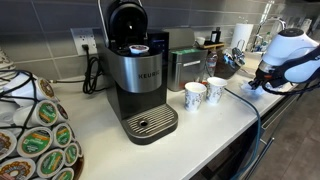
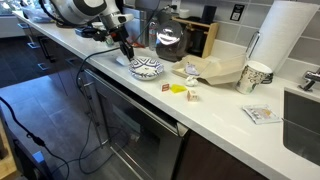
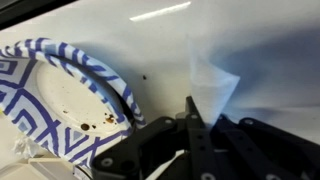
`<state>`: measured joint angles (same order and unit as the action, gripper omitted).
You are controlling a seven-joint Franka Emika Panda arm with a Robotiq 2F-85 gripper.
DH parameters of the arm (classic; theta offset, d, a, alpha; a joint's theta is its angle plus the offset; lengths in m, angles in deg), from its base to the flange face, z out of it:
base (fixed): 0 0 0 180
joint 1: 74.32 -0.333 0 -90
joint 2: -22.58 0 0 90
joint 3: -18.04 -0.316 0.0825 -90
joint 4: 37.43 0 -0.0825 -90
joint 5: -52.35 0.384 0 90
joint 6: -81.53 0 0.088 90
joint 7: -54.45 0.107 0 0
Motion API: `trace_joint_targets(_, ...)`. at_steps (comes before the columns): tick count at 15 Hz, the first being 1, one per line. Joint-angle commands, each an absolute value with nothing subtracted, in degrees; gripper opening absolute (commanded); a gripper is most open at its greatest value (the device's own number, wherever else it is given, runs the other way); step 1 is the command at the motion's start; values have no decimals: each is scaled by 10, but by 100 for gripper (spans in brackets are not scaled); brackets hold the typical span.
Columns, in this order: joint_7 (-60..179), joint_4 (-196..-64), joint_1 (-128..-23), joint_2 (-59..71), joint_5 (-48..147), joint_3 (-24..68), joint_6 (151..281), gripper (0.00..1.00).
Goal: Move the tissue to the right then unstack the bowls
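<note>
Next, my gripper sets the tissue free on the white counter [image 1: 286,67] next to the small red and white packet, past the bowls and yellow packets.
In the wrist view the blue-patterned white bowls [image 3: 60,95] sit at the left on the white counter, with brown crumbs inside the top one. My gripper [image 3: 190,108] is just to their right, its fingers pinched together on a thin white tissue [image 3: 213,88] that stands up from the tips. In an exterior view the gripper [image 2: 127,50] hangs at the far-left side of the stacked bowls [image 2: 146,68], close above the counter. The tissue shows there as a white sheet at the fingertips. In an exterior view the arm [image 1: 285,55] is at the right; the bowls are hidden behind it.
A takeout container [image 2: 215,70], a small yellow block, two small cubes [image 2: 180,88], a paper cup [image 2: 255,76] and a sink [image 2: 305,120] lie beyond the bowls. A glass pot [image 2: 170,42] stands behind. A Keurig machine [image 1: 140,80] and two paper cups [image 1: 203,93] stand further along the counter.
</note>
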<state>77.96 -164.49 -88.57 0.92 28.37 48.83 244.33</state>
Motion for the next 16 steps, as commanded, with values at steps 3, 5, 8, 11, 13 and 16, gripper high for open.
trace_joint_targets(3, 727, -1681, -826, 71, 274, 438, 2324, 1)
trace_joint_targets(5, 673, -1715, -760, 125, 338, 400, 2339, 1)
trace_joint_targets(8, 567, -1736, -667, 177, 453, 367, 2328, 1)
trace_joint_targets(11, 441, -1730, -596, 219, 596, 360, 2286, 1)
trace_joint_targets(13, 368, -1704, -569, 231, 688, 370, 2236, 1)
trace_joint_targets(16, 299, -1676, -562, 234, 812, 376, 2163, 1)
